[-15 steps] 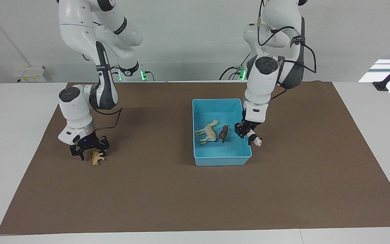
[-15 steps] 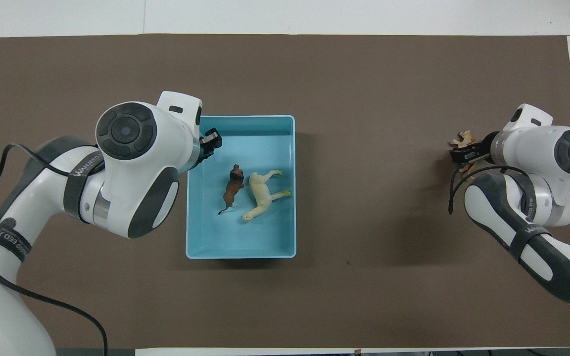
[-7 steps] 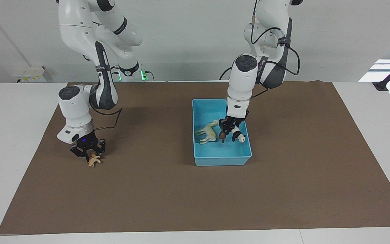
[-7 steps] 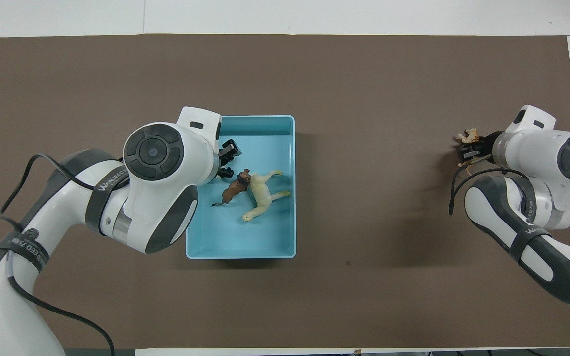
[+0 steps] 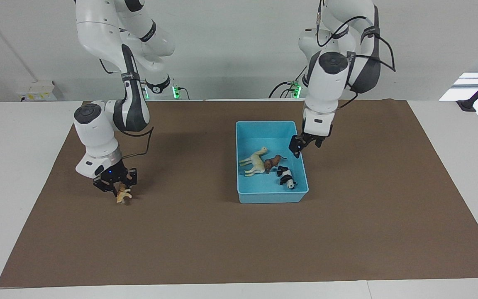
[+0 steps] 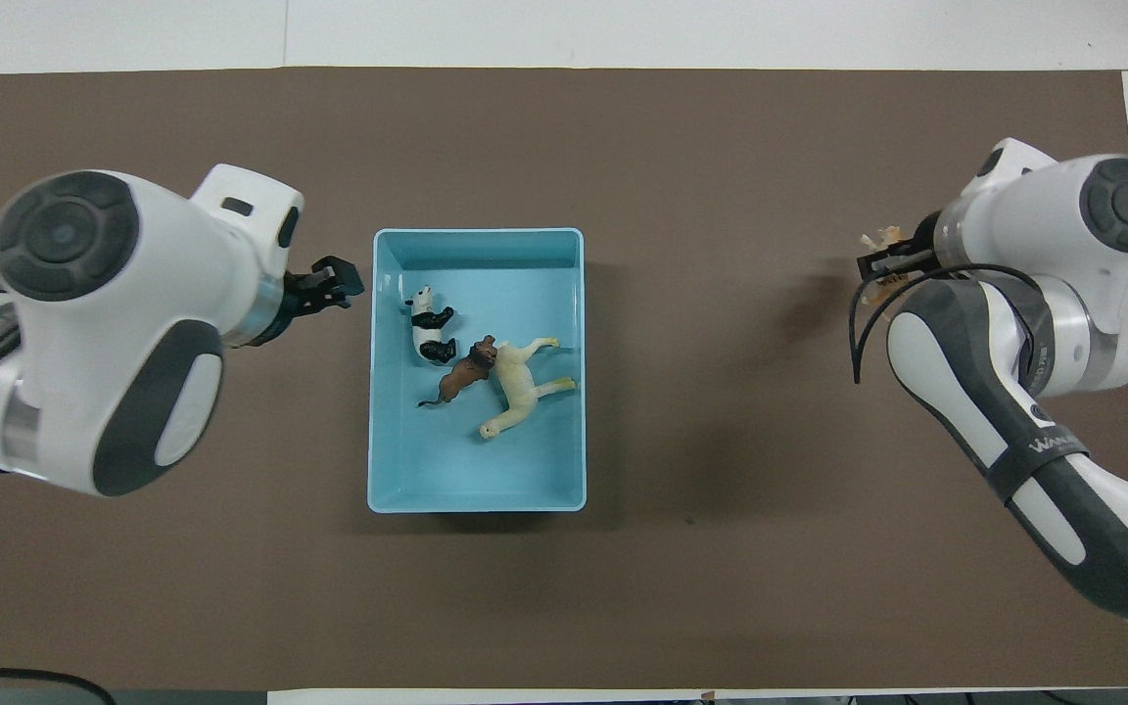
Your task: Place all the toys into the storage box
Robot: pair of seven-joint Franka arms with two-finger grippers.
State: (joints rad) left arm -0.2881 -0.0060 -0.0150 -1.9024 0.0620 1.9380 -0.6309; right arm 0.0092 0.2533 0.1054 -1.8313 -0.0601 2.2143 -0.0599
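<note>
My right gripper is to put the orange spotted cat down on the box's bottom beside the cream long-necked toy's head (image 6: 469, 454).
The light blue storage box (image 5: 272, 123) stands on the brown mat; it also shows in the overhead view (image 6: 478, 233). In it lie the cream long-necked toy (image 5: 255, 162) (image 6: 517, 380), the brown lion (image 5: 273, 162) (image 6: 462, 373) and the panda (image 5: 285, 177) (image 6: 426, 324). My left gripper (image 5: 304, 145) (image 6: 337, 287) is open and empty, raised over the box wall at the left arm's end. My right gripper (image 5: 115, 184) (image 6: 883, 264) is shut on the orange spotted cat (image 5: 123, 195) (image 6: 884, 239), low over the mat toward the right arm's end.
The brown mat (image 5: 222, 241) covers most of the white table. A wall socket box (image 5: 35, 90) sits on the table edge at the right arm's end, and a black clamp stand (image 5: 477, 93) at the left arm's end.
My left gripper carried the panda over the box, let it go and rose back out toward the left arm's end. The panda now lies in the box. My right gripper closed on the cat and lifted it.
</note>
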